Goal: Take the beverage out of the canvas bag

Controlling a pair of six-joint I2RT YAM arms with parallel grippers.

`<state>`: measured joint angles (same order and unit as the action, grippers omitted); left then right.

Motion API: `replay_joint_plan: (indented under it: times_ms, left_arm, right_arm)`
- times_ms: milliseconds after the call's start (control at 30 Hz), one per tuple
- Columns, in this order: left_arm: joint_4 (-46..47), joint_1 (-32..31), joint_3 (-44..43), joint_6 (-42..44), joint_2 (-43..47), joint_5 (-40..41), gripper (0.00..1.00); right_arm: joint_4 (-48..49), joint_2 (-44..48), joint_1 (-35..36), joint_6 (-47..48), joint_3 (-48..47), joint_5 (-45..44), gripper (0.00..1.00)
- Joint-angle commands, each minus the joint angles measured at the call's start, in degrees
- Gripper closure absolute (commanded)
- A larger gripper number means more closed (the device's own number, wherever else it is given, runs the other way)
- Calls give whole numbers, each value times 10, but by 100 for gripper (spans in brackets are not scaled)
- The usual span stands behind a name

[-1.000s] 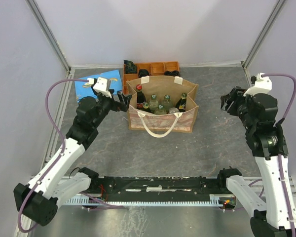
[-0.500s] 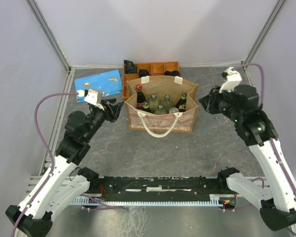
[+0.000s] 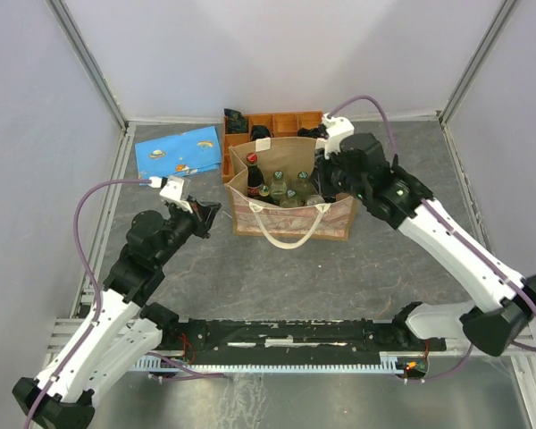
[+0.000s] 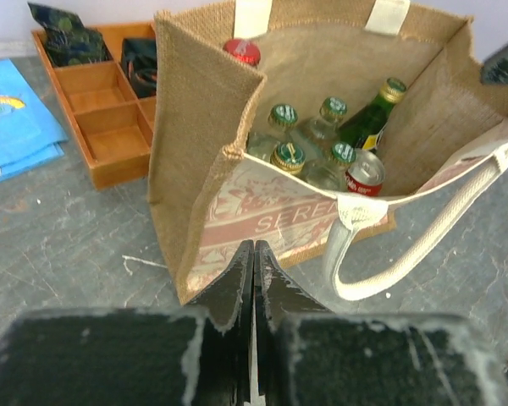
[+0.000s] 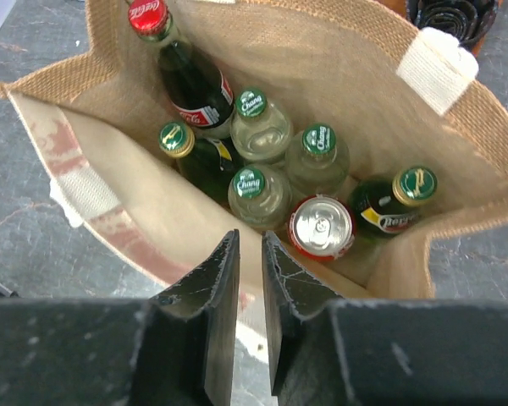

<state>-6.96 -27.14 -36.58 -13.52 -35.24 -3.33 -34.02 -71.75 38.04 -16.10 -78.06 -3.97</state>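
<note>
The bag's front rim sags by the can; next I grip it with my left gripper at the handle's base [image 3: 255,207] before taking a beverage out.
The canvas bag [image 3: 290,214] stands open at mid-table, its cream handle hanging over the front. Inside stand several beverages: a red-capped cola bottle [image 5: 150,17], green-capped clear bottles [image 5: 252,103], a red can [image 5: 321,225] and a dark green bottle [image 5: 416,183]. My right gripper [image 3: 325,172] hovers over the bag's right half. In the right wrist view its jaws [image 5: 250,237] are shut to a narrow slit with nothing between them, just short of the can. My left gripper [image 3: 215,213] is shut and empty, raised above the table left of the bag [image 4: 212,152], tips [image 4: 254,245] pointing at its corner.
An orange compartmented tray [image 3: 286,121] with dark items sits right behind the bag. A flat blue patterned cloth [image 3: 179,150] lies at the back left. Metal frame rails and grey walls close in the table on three sides.
My right arm swung from the right side to over the bag while its jaws narrowed. My left gripper drew back a little from the bag's left side and shut.
</note>
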Motion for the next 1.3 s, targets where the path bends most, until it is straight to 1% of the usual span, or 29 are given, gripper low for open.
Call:
replay_joint_plan:
  times_ms: [0, 67, 100, 133, 167, 200, 233, 300, 367, 400, 467, 533, 567, 767, 833, 1067, 1267]
  left_arm:
    - [-19, -3, -32, -4, -21, -43, 97]
    - [-17, -3, -36, 0, -27, -70, 97]
    - [-15, -3, -36, 2, -28, -86, 94]
    - [-12, -4, -35, 7, -30, -103, 87]
    - [-12, -3, -35, 11, -32, -118, 73]
    - [-15, -4, -36, 14, -34, -129, 48]
    - [-16, -4, -35, 16, -34, -143, 41]
    - [-7, -3, -31, 16, -30, -164, 44]
    - [-1, -4, -31, 6, -25, -166, 68]
    - [-1, -4, -31, 2, -22, -167, 75]
    - [-1, -3, -30, 2, -16, -173, 76]
    - [2, -3, -23, 4, -8, -177, 75]
    - [5, -4, -18, 5, -5, -178, 72]
    - [52, -3, 26, -41, 10, -155, 45]
    - [62, -3, 37, -55, 12, -154, 41]
    - [60, -3, 59, -57, 11, -147, 38]
    - [61, -4, 72, -57, 0, -128, 37]
  right_arm:
    - [47, -51, 4, 9, -51, -24, 77]
    - [46, -72, 6, 2, -56, -15, 78]
    - [45, -79, 9, -3, -54, -11, 79]
    - [44, -82, 14, -6, -48, -10, 79]
    - [44, -83, 20, -9, -39, -11, 80]
    - [43, -82, 27, -12, -29, -14, 80]
    - [41, -80, 34, -15, -18, -17, 80]
    - [36, -74, 50, -24, 4, -26, 80]
    - [27, -67, 69, -34, 27, -44, 80]
    - [23, -63, 78, -39, 35, -51, 80]
    - [18, -55, 96, -49, 51, -59, 81]
    - [10, -55, 108, -58, 65, -63, 81]
    - [7, -56, 112, -63, 70, -65, 81]
    - [3, -56, 139, -75, 105, -69, 82]
    - [2, -58, 147, -76, 116, -70, 82]
    - [-7, -100, 161, -90, 150, -54, 82]
    - [-5, -180, 165, -97, 169, -34, 85]
